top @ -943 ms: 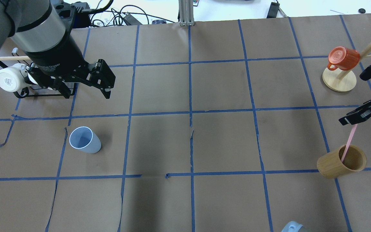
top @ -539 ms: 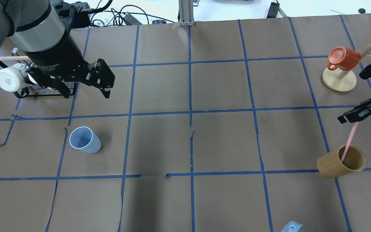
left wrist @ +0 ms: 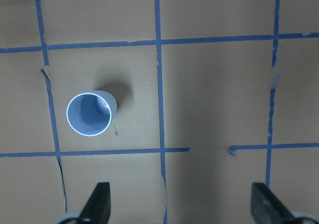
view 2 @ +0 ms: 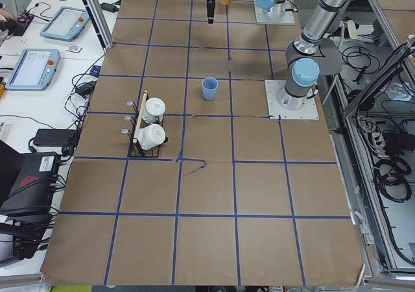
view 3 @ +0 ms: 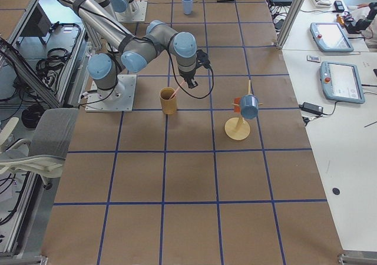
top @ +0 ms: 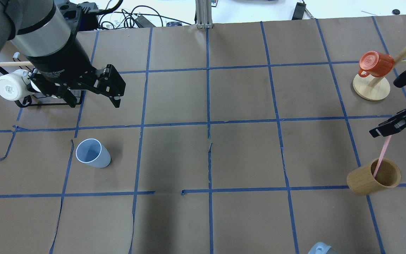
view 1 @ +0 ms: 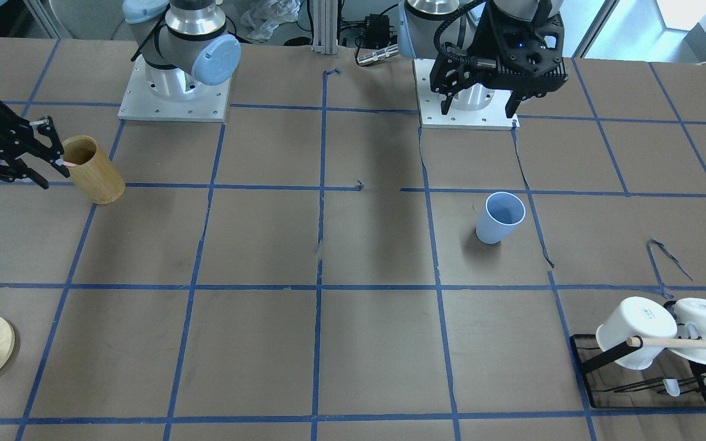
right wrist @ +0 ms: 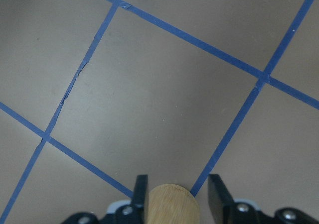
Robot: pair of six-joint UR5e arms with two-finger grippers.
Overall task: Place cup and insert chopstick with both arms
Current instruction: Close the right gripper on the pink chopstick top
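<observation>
The light blue cup's rim (view 1: 487, 210) (left wrist: 110, 118), on the side toward the tan bamboo cylinder, will be gripped by my left gripper, with one finger inside the cup.
The light blue cup (top: 93, 152) stands upright and empty on the brown paper, also in the front view (view 1: 500, 217) and the left wrist view (left wrist: 90, 113). My left gripper (top: 95, 103) hangs open and empty well above the table, beyond the cup (view 1: 478, 112). The pink chopstick (top: 382, 157) leans in the tan bamboo cylinder (top: 368, 181). My right gripper (top: 382, 131) is at the chopstick's upper end. Its fingers (right wrist: 140, 194) stand apart over the cylinder (right wrist: 172, 206), and the chopstick is hidden in the right wrist view.
A black rack (top: 26, 102) with white mugs (top: 11, 86) and a wooden rod stands at the far left. A wooden mug tree (top: 371, 88) with an orange mug (top: 375, 63) stands at the far right, close to my right arm.
My right gripper has shifted very slightly by the chopstick's top. The left arm, the cup and the chopstick have not moved.
</observation>
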